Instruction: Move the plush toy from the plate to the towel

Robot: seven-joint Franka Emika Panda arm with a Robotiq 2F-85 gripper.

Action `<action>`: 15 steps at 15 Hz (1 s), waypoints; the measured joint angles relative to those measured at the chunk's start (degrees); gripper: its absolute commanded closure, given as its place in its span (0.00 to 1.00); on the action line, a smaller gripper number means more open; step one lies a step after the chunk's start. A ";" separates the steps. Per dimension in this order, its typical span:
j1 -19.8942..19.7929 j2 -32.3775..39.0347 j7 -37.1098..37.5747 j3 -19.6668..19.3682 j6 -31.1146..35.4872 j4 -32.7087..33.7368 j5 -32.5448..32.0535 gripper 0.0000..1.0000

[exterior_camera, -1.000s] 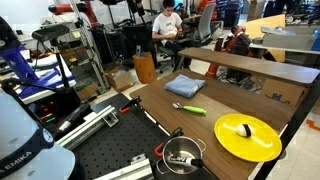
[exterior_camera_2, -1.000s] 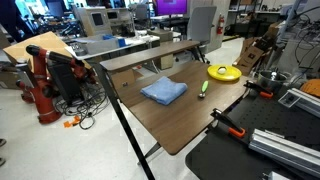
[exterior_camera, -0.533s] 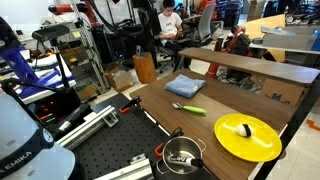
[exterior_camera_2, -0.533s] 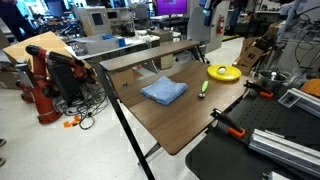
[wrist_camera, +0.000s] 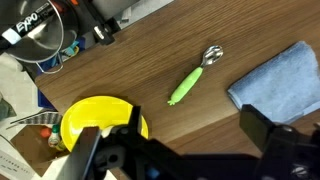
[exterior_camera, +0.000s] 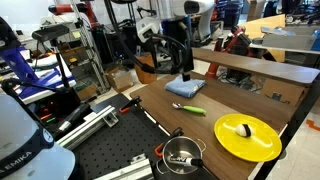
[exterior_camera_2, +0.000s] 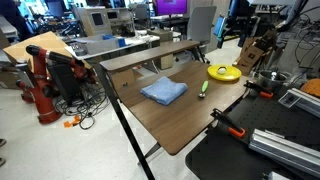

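Observation:
I need to move my gripper to the yellow plate next and close it on the body of the small plush toy (exterior_camera: 244, 130) (wrist_camera: 107, 131) that is lying there.
The yellow plate (exterior_camera: 262, 146) lies at the table's near right end, with the small black-and-white plush toy (exterior_camera: 245, 129) on it. The blue-grey towel (exterior_camera: 185, 87) lies folded further along the table. My gripper (exterior_camera: 185, 68) hangs high over the towel's end of the table, open and empty, well away from the plate. In the wrist view the open fingers (wrist_camera: 185, 150) frame bare wood, with the plate (wrist_camera: 100, 112) at the lower left and the towel (wrist_camera: 282, 78) at the right. The toy shows only partly there. The plate (exterior_camera_2: 223, 72) and towel (exterior_camera_2: 163, 92) also show in an exterior view.
A green-handled utensil (exterior_camera: 190, 108) lies between towel and plate; it also shows in the wrist view (wrist_camera: 188, 84). A silver pot (exterior_camera: 182, 157) stands at the table's near edge. A raised wooden shelf (exterior_camera: 265, 68) runs along the far side. Red clamps (exterior_camera_2: 230, 125) sit near the edge.
The arm has swung into both exterior views and now hangs over the towel end of the table. Plate, toy, towel and utensil have not moved.

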 measured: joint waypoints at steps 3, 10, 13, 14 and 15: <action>-0.46 6.67 -3.24 -3.27 4.28 2.77 1.48 0.00; -2.38 22.58 -11.38 -5.05 6.93 13.36 10.74 0.00; -5.05 28.60 -15.14 -4.70 6.93 18.21 14.10 0.00; -6.06 30.27 -16.03 -4.60 6.93 19.49 14.53 0.00; -7.03 31.81 -16.77 -4.52 6.92 20.58 14.68 0.00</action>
